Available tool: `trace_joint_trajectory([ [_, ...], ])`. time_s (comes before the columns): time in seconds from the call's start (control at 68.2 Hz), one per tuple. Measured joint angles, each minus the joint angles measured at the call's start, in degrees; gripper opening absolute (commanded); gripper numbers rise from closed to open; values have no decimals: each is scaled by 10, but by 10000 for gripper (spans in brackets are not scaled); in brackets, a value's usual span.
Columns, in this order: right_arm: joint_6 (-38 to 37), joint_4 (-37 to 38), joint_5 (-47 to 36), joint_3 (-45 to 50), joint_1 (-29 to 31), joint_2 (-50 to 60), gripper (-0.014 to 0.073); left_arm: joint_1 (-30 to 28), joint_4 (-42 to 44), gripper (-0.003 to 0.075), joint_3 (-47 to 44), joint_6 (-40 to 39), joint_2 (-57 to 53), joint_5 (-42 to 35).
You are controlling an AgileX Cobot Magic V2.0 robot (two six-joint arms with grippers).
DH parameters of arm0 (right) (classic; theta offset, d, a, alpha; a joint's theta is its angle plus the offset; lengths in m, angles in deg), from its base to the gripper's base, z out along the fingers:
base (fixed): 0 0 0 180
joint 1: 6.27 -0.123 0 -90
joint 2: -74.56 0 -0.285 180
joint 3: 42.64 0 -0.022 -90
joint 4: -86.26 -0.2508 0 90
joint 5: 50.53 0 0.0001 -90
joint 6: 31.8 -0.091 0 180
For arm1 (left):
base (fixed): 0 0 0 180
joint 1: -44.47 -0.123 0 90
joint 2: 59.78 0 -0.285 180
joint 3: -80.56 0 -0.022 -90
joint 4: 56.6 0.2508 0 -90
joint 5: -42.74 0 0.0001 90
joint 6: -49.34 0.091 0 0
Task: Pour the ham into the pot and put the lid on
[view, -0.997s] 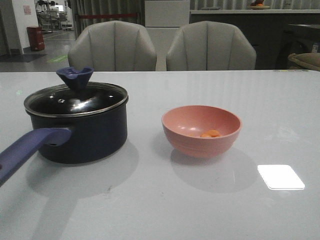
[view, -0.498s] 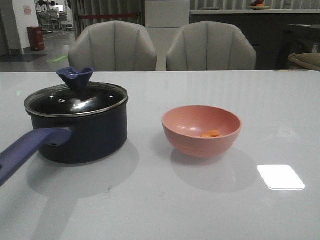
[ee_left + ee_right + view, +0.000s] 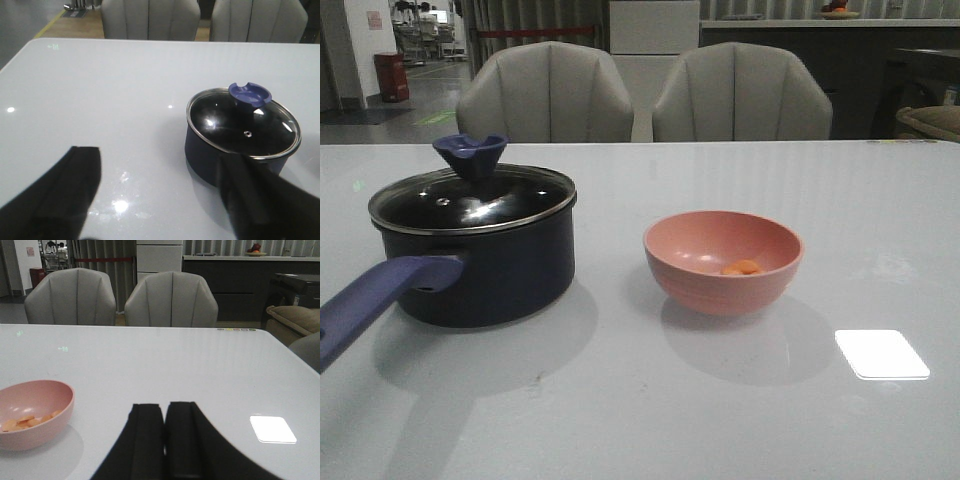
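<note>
I need to close my left gripper on the glass lid's blue knob [image 3: 472, 157] [image 3: 249, 96], because the pot needs to be open so that the ham can go in.
The dark navy pot [image 3: 485, 275] stands at the table's left with its purple-blue handle [image 3: 380, 295] pointing to the front left. The glass lid [image 3: 470, 200] with its blue knob [image 3: 470, 152] sits on the pot. A few orange ham chunks [image 3: 741, 267] lie in the pink bowl [image 3: 720, 295] to the right of the pot. No gripper shows in the front view. My left gripper [image 3: 160, 192] is wide open and empty above the table, near the pot [image 3: 200, 150] and lid [image 3: 240, 125]. My right gripper [image 3: 165, 412] is shut and empty, to the right of the bowl [image 3: 35, 437] and ham [image 3: 25, 421].
Two grey chairs [image 3: 545, 95] [image 3: 740, 95] stand behind the far edge of the white glossy table [image 3: 650, 410]. A bright rectangular reflection [image 3: 881, 353] lies on the table at the front right.
</note>
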Motion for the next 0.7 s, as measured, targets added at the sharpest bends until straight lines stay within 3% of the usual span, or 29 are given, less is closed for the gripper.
trace_joint_trajectory([
  [0.22, 0, 0, 0, 0, 0, 0, 144, 11, 0, 691, 72, 0, 107, 39],
  [0.704, 0, 0, 0, 0, 0, 0, 144, 120, 0, 691, 374, 0, 505, 145],
])
